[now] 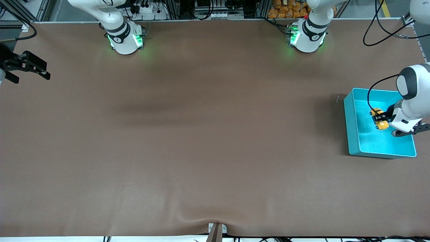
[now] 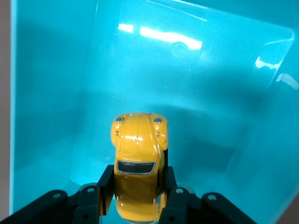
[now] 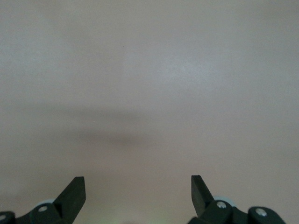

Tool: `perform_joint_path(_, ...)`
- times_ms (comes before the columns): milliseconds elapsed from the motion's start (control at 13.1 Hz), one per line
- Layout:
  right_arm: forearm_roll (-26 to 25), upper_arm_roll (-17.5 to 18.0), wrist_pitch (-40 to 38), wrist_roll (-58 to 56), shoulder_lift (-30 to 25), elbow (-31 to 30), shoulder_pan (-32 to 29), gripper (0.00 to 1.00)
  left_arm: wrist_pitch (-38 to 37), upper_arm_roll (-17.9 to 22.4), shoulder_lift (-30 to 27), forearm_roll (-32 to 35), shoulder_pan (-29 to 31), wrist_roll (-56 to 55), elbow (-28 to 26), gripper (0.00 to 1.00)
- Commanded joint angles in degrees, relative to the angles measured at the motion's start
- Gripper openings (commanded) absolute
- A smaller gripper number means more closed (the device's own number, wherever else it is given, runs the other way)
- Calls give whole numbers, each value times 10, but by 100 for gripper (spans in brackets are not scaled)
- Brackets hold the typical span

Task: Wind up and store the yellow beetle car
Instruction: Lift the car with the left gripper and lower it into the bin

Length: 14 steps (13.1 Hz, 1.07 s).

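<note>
Next, my left gripper lets go of the yellow beetle car, so that it rests on the middle of the turquoise bin's bottom (image 1: 373,124) (image 2: 137,142).
The yellow beetle car (image 1: 379,118) is held in my left gripper (image 1: 378,117) over the inside of the turquoise bin (image 1: 352,127), at the left arm's end of the table. In the left wrist view the car (image 2: 138,154) sits between the black fingers (image 2: 106,184), roof up, with the bin floor (image 2: 196,93) below it. My left gripper (image 2: 136,186) is shut on the car. My right gripper (image 1: 33,69) is open and empty above the table at the right arm's end; it also shows in the right wrist view (image 3: 138,186) over bare brown table.
The bin holds nothing else that I can see. The brown table cover (image 1: 208,141) stretches between the two arms. A small metal clamp (image 1: 216,230) sits at the table's near edge.
</note>
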Motion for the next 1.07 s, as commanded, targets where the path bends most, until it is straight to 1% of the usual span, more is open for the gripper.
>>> perform_joint_path(0, -4, 7, -5, 8, -1, 1, -7, 100, 18, -8, 17, 18, 11, 19, 6, 0)
perform_joint_path(304, -4, 7, -4, 4, -1, 2, -9, 100, 49, -8, 53, 23, 13, 20, 8, 0)
perform_joint_path(457, -4, 7, -5, 3, -1, 1, -9, 100, 61, -8, 64, 52, 26, 20, 9, 0)
perform_joint_path(609, -4, 7, -5, 3, -1, 2, -9, 100, 72, -8, 67, 60, 34, 19, 9, 0)
perform_joint_path(685, -5, 7, -5, 2, -1, 1, -8, 100, 73, -8, 68, 60, 34, 19, 10, 6)
perform_joint_path(761, -5, 7, -5, 2, 0, 1, -8, 100, 73, -9, 68, 59, 34, 19, 10, 19)
perform_joint_path(837, -5, 7, -4, 2, 1, 2, -7, 100, 76, -9, 69, 54, 34, 15, 10, 39)
perform_joint_path(913, -5, 7, -5, 3, 1, 2, -6, 100, 76, -10, 69, 53, 34, 12, 11, 46)
perform_joint_path(990, -5, 8, -5, 3, 1, 2, -6, 100, 76, -9, 68, 52, 34, 11, 11, 49)
